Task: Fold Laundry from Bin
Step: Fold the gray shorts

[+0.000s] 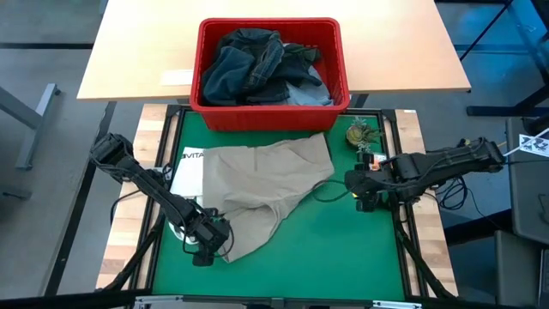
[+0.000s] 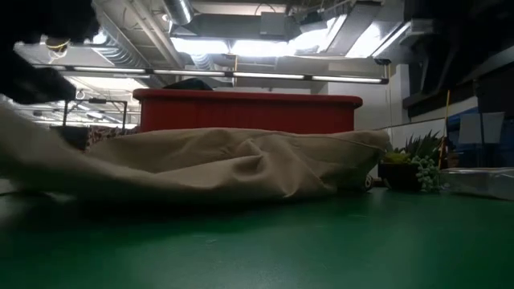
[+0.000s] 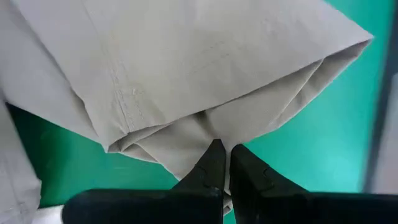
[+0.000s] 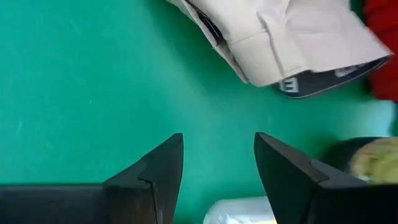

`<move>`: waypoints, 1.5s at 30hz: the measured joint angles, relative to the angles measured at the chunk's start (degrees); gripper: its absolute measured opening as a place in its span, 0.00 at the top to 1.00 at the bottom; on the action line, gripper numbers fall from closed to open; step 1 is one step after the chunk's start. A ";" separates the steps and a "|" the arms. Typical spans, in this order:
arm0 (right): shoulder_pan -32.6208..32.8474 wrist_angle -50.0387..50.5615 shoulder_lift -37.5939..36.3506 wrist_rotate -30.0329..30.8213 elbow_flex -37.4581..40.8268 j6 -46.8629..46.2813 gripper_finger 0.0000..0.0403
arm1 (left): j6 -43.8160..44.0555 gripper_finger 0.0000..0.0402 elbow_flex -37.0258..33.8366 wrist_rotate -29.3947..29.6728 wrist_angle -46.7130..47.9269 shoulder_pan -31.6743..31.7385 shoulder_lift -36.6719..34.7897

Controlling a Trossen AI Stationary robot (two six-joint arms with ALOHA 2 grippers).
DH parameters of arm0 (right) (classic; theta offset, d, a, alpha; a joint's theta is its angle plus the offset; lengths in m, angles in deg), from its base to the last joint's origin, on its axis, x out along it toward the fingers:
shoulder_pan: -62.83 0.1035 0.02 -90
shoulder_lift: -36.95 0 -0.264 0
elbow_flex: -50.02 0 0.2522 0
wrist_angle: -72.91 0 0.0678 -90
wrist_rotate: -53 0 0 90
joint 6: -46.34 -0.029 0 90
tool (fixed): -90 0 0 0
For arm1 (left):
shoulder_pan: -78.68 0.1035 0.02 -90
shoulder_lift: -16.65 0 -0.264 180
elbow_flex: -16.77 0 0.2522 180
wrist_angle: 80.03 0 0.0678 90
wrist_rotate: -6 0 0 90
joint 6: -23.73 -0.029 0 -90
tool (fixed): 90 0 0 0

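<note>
The robot's right gripper will next move to the beige shorts' waistband edge (image 1: 330, 169) (image 4: 272, 81) and close there, next to the belt loop by the near-side corner of the waistband.
Beige shorts (image 1: 257, 184) lie spread on the green mat, waistband toward the right and leg ends toward the near left. My left gripper (image 1: 206, 245) is at their near-left end, shut on the cloth (image 3: 186, 74). My right gripper (image 1: 360, 190) is open and empty over bare mat, just right of the waistband (image 4: 292, 43). The red bin (image 1: 270, 69) stands beyond the mat and holds dark navy and lighter blue jeans (image 1: 257, 64). In the low view the shorts (image 2: 225, 164) lie in front of the bin (image 2: 249, 112). My left gripper pinches a bunched fold of the shorts' leg end (image 3: 208, 134) between its two fingers, which come from the table's near-left side. How many layers it holds, I cannot tell. The cloth rises off the mat toward the gripper (image 2: 24, 136); the rest lies slack on the mat.
A white piece with dark lettering (image 1: 189, 167) lies partly under the shorts' left side. A small potted plant (image 1: 360, 133) stands at the mat's far right, close to my right gripper. Bare green mat (image 1: 326, 249) lies at the near right.
</note>
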 joint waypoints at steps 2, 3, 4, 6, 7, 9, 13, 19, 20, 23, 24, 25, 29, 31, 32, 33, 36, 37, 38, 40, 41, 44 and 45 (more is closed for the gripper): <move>0.00 -3.89 -0.13 0.04 2.99 -1.46 0.51 | 0.55 0.99 1.10 0.81 -0.06 0.00 -1.31; 0.00 -5.66 -0.04 0.07 4.32 -2.39 0.51 | 1.24 0.99 1.74 1.52 -0.13 0.00 -2.37; -0.03 -7.45 0.35 0.08 5.47 -3.03 0.51 | 1.72 0.99 2.09 2.22 -0.42 0.00 -3.52; -0.17 -10.24 1.35 0.16 7.17 -4.68 0.51 | 3.25 1.00 2.83 3.65 -0.48 0.00 -6.12; -0.58 -10.85 2.02 0.48 7.84 -5.74 0.51 | 4.31 1.00 2.94 4.81 -0.56 0.00 -7.65; -1.72 -11.81 3.18 0.57 8.52 -8.37 0.51 | 6.53 1.00 2.95 7.20 -0.52 0.00 -11.02; -5.41 -11.82 5.51 0.34 8.71 -10.60 0.51 | 10.22 1.00 2.95 14.51 -0.41 0.00 -17.85; -11.14 -12.00 6.95 -2.25 8.72 -10.42 0.51 | 14.15 1.00 2.95 30.06 -0.47 0.00 -28.01; -12.00 -12.01 6.99 -2.67 8.72 -10.26 0.51 | 14.56 1.00 2.95 32.92 -0.38 0.00 -29.44; -13.88 -12.18 6.97 -3.38 8.72 -10.13 0.51 | 14.88 1.00 2.95 41.43 -0.35 0.00 -33.46; -14.41 -12.15 6.97 -3.58 8.72 -10.11 0.51 | 14.90 1.00 2.95 43.79 -0.37 0.00 -34.49; -14.91 -12.16 6.97 -3.68 8.72 -10.11 0.51 | 14.88 1.00 2.95 45.84 -0.34 0.00 -35.50; -15.52 -13.29 7.74 -5.45 8.72 -8.30 0.51 | 14.78 1.00 2.95 52.94 -0.28 0.00 -37.90; -15.37 -15.60 8.61 -6.09 8.72 -7.11 0.51 | 14.73 1.00 2.95 56.58 0.00 0.00 -38.33; -15.37 -17.03 9.22 -6.69 8.72 -6.92 0.51 | 14.69 1.00 2.95 58.48 0.14 0.00 -38.41; -15.37 -18.47 9.96 -7.36 8.72 -6.92 0.51 | 14.68 1.00 2.95 60.39 0.18 0.00 -38.46; -15.37 -21.98 12.34 -10.38 8.72 -6.99 0.51 | 14.82 1.00 2.95 66.26 0.18 0.00 -38.46; -15.37 -22.58 13.17 -11.58 8.72 -7.01 0.51 | 15.02 1.00 2.95 68.28 0.16 0.00 -38.46; -15.37 -22.81 14.04 -12.79 8.72 -7.05 0.51 | 15.39 1.00 2.95 70.06 0.16 0.12 -38.53; -15.37 -23.06 15.96 -15.67 8.72 -7.05 0.51 | 16.50 1.00 2.95 72.35 0.13 0.72 -38.80; -15.35 -23.66 16.97 -17.28 8.72 -7.07 0.51 | 16.54 1.00 2.95 72.59 0.13 1.21 -39.08; -15.30 -26.78 20.13 -21.19 8.72 -7.08 0.51 | 16.54 1.00 2.99 71.20 0.13 2.55 -39.85; -15.30 -28.46 21.22 -21.61 8.72 -7.08 0.51 | 16.54 1.00 3.00 70.42 0.13 2.99 -39.88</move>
